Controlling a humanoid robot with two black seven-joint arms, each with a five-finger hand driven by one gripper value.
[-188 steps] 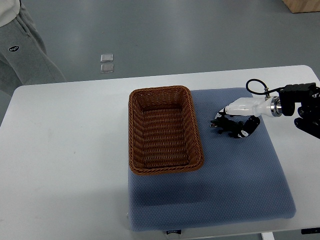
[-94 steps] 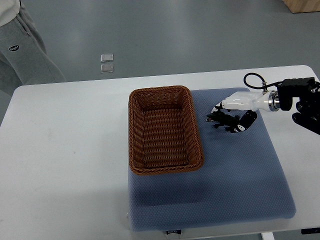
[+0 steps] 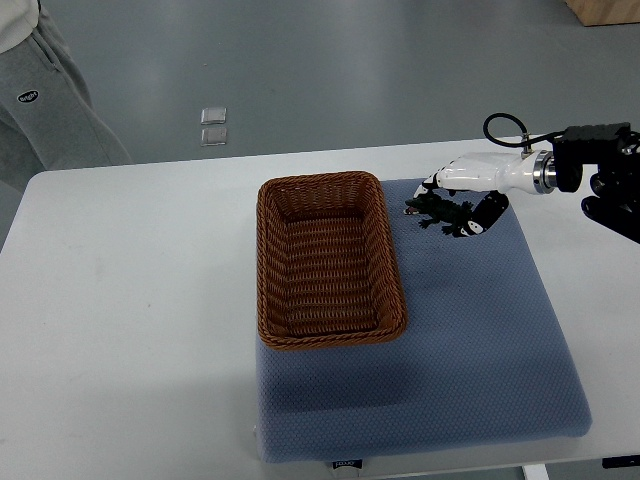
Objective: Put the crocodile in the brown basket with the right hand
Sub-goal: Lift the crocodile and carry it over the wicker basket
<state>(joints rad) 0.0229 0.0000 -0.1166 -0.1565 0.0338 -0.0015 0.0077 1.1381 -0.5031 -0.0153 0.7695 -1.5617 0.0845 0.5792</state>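
Observation:
My right gripper will let go of the crocodile above the bottom of the brown basket (image 3: 304, 238), toward its far end.
The dark green toy crocodile (image 3: 432, 210) hangs above the blue mat, just right of the basket's far right corner. My right hand (image 3: 458, 200) is shut on it, white on top with black fingers curled underneath; its arm comes in from the right edge. The brown wicker basket (image 3: 330, 335) stands on the mat's left part with nothing visible inside. The left arm does not show.
The blue padded mat (image 3: 470, 350) covers the right half of the white table (image 3: 130, 320). A person in grey trousers (image 3: 45, 110) stands at the far left corner. Two small clear squares (image 3: 213, 126) lie on the floor beyond the table.
My right hand has lifted the crocodile off the mat and carried it up and to the left, closer to the basket's far right corner.

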